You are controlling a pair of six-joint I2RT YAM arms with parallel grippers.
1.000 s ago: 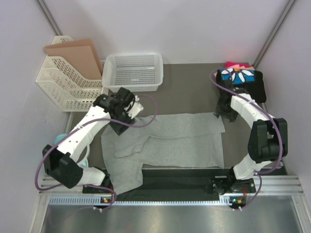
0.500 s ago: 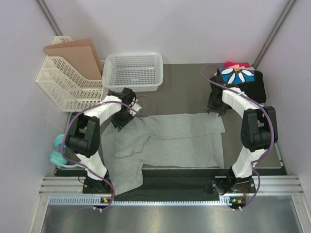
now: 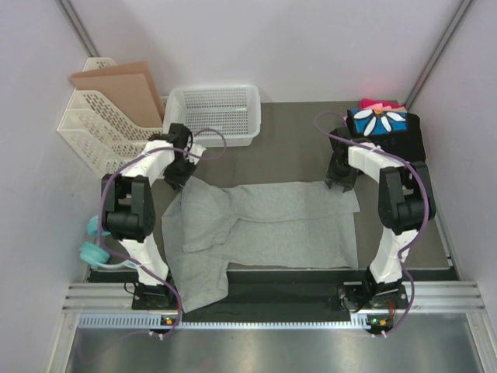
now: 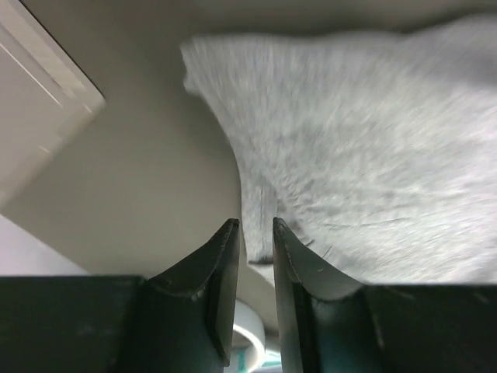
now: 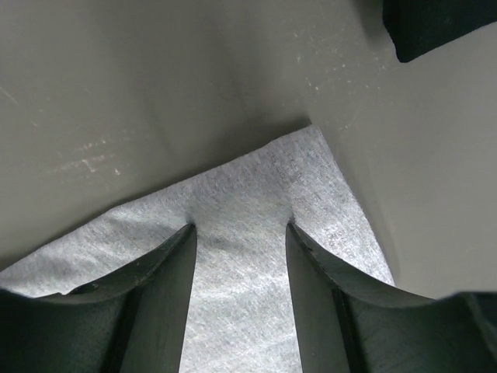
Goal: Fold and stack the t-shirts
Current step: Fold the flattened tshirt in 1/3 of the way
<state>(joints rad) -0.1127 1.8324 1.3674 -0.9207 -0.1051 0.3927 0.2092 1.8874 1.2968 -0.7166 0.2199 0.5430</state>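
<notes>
I need to open my left gripper, take the t-shirt's far corner (image 4: 200, 62) and pull the edge straight before folding, because the grey t-shirt's far edge dips in a slack wave.
A light heather-grey t-shirt (image 3: 272, 221) lies spread on the dark mat, one sleeve trailing toward the near left. My left gripper (image 3: 181, 175) is above its far left corner. In the left wrist view the shirt lies below the narrow, empty gap of the left gripper (image 4: 256, 224). My right gripper (image 3: 339, 180) is at the far right corner. In the right wrist view the right gripper (image 5: 241, 227) stands open, both tips pressing dimples into flat grey cloth (image 5: 256, 311). Folded t-shirts (image 3: 380, 122), black and blue with a daisy print over pink ones, are stacked at the far right.
A white perforated basket (image 3: 211, 90) stands at the back, close behind the left gripper; the file rack's corner (image 4: 39, 116) shows in the left wrist view. A white file rack (image 3: 101, 144) holding cardboard (image 3: 124, 85) stands at the far left. Teal headphones (image 3: 95, 250) lie off the mat's left edge.
The left arm swung outward and back, and the right arm inward and down, to the shirt's far corners. The left jaws narrowed above the shirt. The right jaws narrowed a little.
</notes>
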